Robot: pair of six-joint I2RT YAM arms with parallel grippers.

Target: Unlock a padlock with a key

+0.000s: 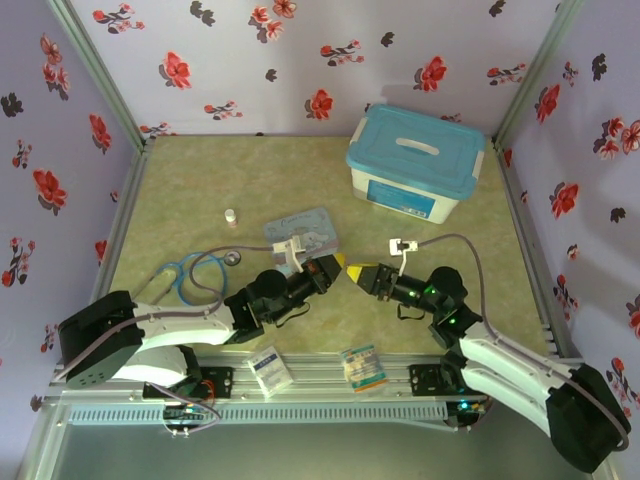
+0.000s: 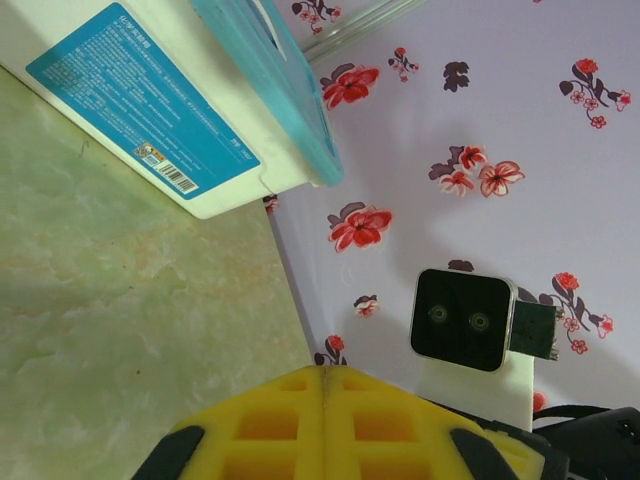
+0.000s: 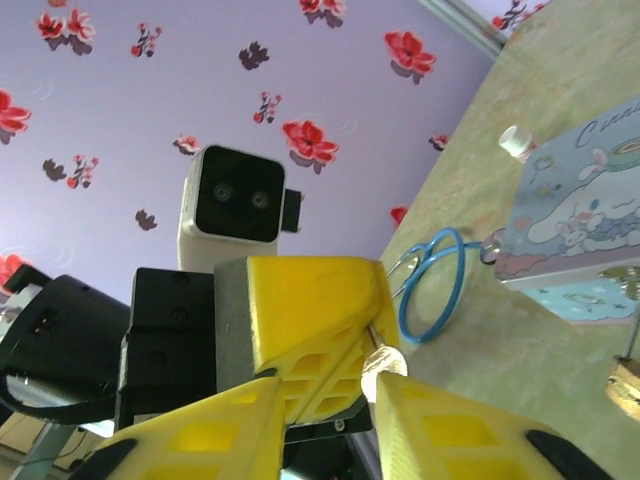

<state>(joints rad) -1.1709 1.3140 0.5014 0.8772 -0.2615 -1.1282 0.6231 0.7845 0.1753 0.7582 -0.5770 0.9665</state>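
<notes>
The key is pinched by its stem in my left gripper, so my right gripper should close on the key's round head (image 3: 382,367) and pull the stem free for the padlock.
My left gripper (image 1: 338,264) and right gripper (image 1: 357,272) meet tip to tip at the table's middle. The left gripper (image 2: 323,376) is shut, its yellow fingers (image 3: 320,300) pressed together. A thin metal shaft, the key (image 3: 372,336), sticks out of their seam. A small pale rounded piece on the shaft's end touches the inner tip of one right finger (image 3: 450,425); I cannot tell what that piece is. My right gripper (image 3: 325,388) stands open around the left fingertips. A brass-gold lump, likely the padlock (image 3: 625,388), hangs from the tin's latch, cut off by the frame's right edge.
A pastel cartoon tin (image 1: 305,232) lies just behind the grippers. A blue-lidded white box (image 1: 415,160) stands at the back right. A small white cylinder (image 1: 231,215) and blue stethoscope tubing (image 1: 190,270) are on the left. Two packets (image 1: 270,368) lie on the front rail.
</notes>
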